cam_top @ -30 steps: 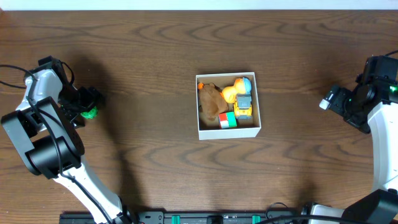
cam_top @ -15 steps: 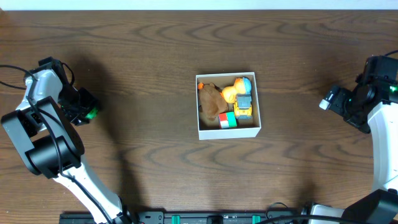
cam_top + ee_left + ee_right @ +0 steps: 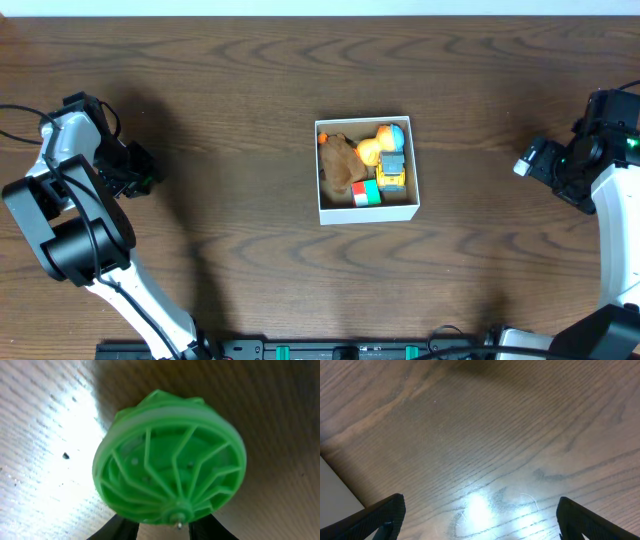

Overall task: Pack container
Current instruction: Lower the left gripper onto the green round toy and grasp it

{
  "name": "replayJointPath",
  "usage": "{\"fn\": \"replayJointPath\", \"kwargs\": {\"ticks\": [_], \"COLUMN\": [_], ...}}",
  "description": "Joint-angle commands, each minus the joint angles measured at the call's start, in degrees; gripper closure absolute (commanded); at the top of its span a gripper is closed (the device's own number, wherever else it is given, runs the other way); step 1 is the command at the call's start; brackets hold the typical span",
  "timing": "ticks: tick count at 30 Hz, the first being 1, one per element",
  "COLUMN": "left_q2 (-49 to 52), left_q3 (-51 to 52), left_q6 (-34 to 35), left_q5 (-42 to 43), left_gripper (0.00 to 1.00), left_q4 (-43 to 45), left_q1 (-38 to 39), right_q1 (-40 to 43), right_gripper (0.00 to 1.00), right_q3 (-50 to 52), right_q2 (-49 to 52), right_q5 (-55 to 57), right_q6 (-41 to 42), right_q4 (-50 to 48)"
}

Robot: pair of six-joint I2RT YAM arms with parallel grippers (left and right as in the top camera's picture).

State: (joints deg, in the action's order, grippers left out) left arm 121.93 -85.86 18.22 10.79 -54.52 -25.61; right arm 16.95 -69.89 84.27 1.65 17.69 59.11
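Observation:
Next, my left gripper opens and grips the green toy around its middle [image 3: 170, 462] before carrying it, because it pinches only the toy's lower edge and the toy tilts.
The container [image 3: 366, 212], a small white box with a tan inside, stands mid-table. It holds a brown plush [image 3: 342, 163], an orange duck [image 3: 372, 150], a yellow truck [image 3: 392, 172] and a red-and-green block [image 3: 366, 193]. Far to the left, my left gripper [image 3: 140, 172] is shut on a green round ribbed toy [image 3: 170, 460] just above the wood. In the left wrist view its black fingers [image 3: 122, 530] pinch the toy's lower edge. Seen from overhead, only a sliver of green shows. My right gripper [image 3: 530, 160] hangs open at the far right, with bare wood between its fingertips [image 3: 485, 525].
Dark wooden table [image 3: 240, 120] all round the box. The left arm's body [image 3: 70, 220] and cables take up the left edge. The right arm [image 3: 615, 200] stands along the right edge. A white flat edge [image 3: 335, 495] shows at the lower left of the right wrist view.
My left gripper has closed on the green toy, which now lies mostly hidden under the fingers in the overhead view. The right arm and the box have not moved.

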Motion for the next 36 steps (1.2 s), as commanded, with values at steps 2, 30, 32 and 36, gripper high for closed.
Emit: {"fn": "replayJointPath", "kwargs": {"ticks": [2,30,32,36], "left_q2": [-4.39,-2.99,-2.23,-1.33], "left_q3": [-1.4,-1.36,-1.09,-0.2], "left_q6": [0.11,0.11,0.11,0.13], "left_q5": [0.13,-2.93,-2.91,-2.93], "left_gripper": [0.67,0.1,0.1,0.09], "left_q4": [-0.37,8.59,8.55,8.83], "left_q1": [0.09,0.09,0.07,0.07], "right_q1": [0.24,0.24,0.24,0.24], "right_gripper": [0.03,0.02,0.02,0.02], "right_q3": [0.31,0.31,0.31,0.31], "right_q2": [0.13,0.13,0.13,0.11], "right_q5": [-0.2,-0.2,-0.2,-0.2], "right_q6": [-0.63,-1.05,-1.05,-1.07], "right_q4": [0.04,-0.22,-0.22,-0.17]}}
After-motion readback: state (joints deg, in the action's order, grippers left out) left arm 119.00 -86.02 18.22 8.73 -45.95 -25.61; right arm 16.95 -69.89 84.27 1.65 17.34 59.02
